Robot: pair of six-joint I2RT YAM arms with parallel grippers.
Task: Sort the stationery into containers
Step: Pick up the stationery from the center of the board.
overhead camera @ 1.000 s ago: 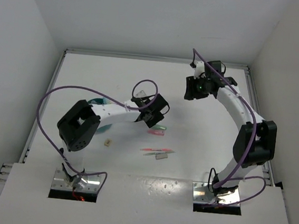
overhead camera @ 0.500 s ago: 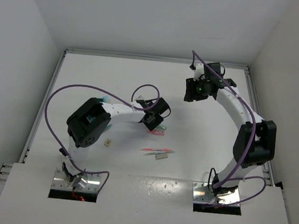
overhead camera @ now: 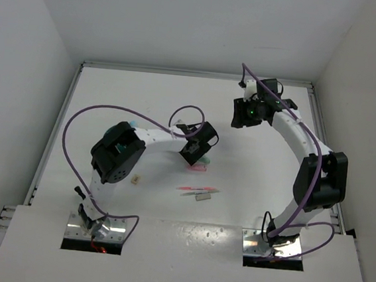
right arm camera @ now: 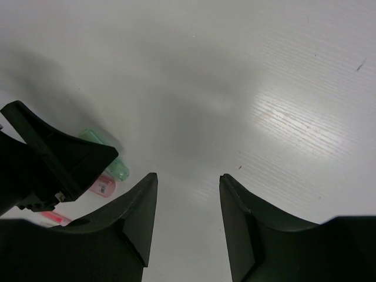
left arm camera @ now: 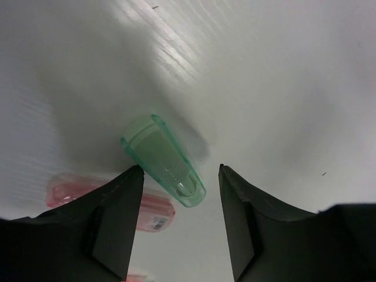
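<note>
I need to close my left gripper on the green piece's long sides (left arm camera: pixel 164 160), and its closing fingers will swing the piece straight, because the green piece lies slanted between them, beside the pink piece.
A short green piece (left arm camera: pixel 163 160) lies flat on the white table, its near end between the tips of my open, empty left gripper (left arm camera: pixel 181 170), which hovers just above it. A short pink piece (left arm camera: pixel 154 212) lies beside it, partly behind the left finger. From above, my left gripper (overhead camera: pixel 198 150) is over the green piece (overhead camera: pixel 205 161) and the pink piece (overhead camera: pixel 199 169). A thin red pen (overhead camera: pixel 195 189) and a tiny beige eraser (overhead camera: pixel 134 178) lie nearer. The teal organiser (overhead camera: pixel 117 127) is mostly hidden behind my left arm. My right gripper (overhead camera: pixel 241 117) is open and empty, high at the back.
A short pale stick (overhead camera: pixel 202 196) lies just below the red pen. The right wrist view shows the green piece (right arm camera: pixel 111 165), the pink piece (right arm camera: pixel 104 187) and my left gripper's black body (right arm camera: pixel 50 164). White walls enclose the table on three sides.
My left arm's elbow has swung right and slightly away from the near edge, and its gripper has shifted slightly right and down over the green piece. The right arm has hardly moved.
</note>
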